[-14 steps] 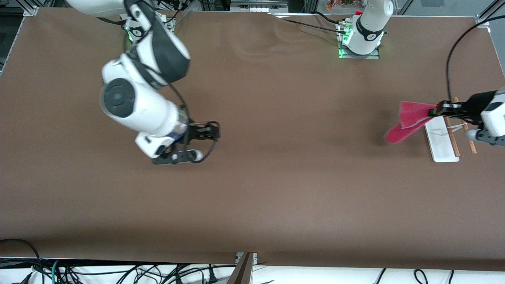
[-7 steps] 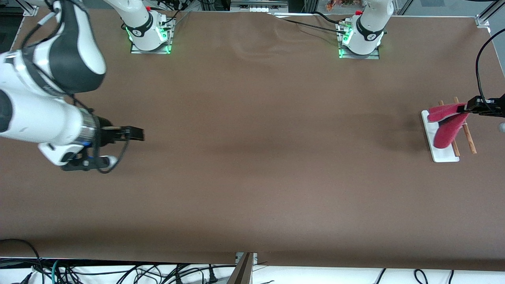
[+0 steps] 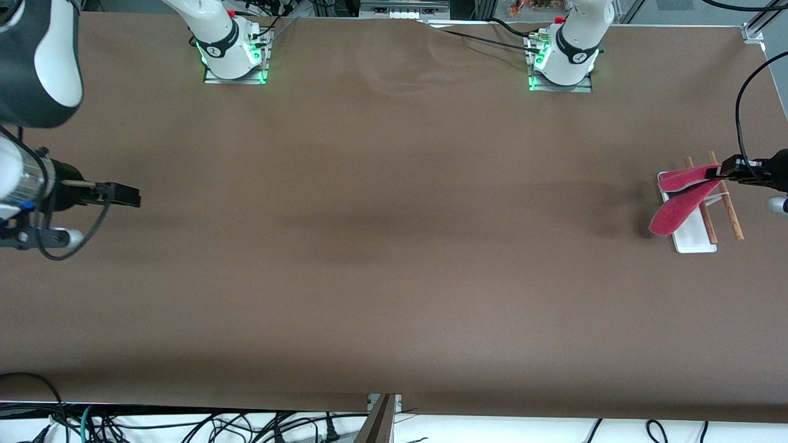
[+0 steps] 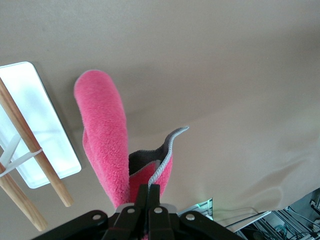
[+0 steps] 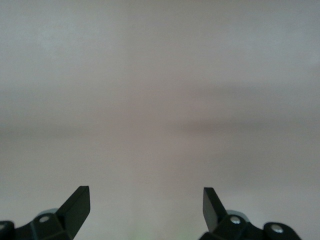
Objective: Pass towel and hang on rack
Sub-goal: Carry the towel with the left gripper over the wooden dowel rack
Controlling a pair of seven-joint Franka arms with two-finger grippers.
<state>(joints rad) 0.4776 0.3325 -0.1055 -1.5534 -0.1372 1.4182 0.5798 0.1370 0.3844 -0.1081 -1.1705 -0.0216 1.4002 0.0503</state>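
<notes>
The fingers of my left gripper should release the pink towel, now still hanging from their tips, only once it is draped across both brown rods of the rack (image 3: 718,199) (image 4: 20,161), over their middle.
The pink towel (image 3: 677,197) hangs folded from my left gripper (image 3: 725,169), which is shut on its grey-edged corner over the rack (image 3: 695,237) at the left arm's end of the table. The rack has a white base and two brown rods (image 3: 732,212). In the left wrist view the towel (image 4: 102,130) dangles from the shut fingers (image 4: 149,192), with its grey side showing inside the fold, beside the rack (image 4: 45,135). My right gripper (image 3: 132,197) is open and empty over bare table at the right arm's end; its view shows both fingertips (image 5: 80,202) wide apart.
The brown table cover (image 3: 394,246) spans the whole surface. Both arm bases (image 3: 231,52) stand along the edge farthest from the front camera. Cables lie off the table's near edge.
My right arm has swung away toward its own end of the table. My left gripper has carried the towel from beside the rack to over it, and the towel has swung.
</notes>
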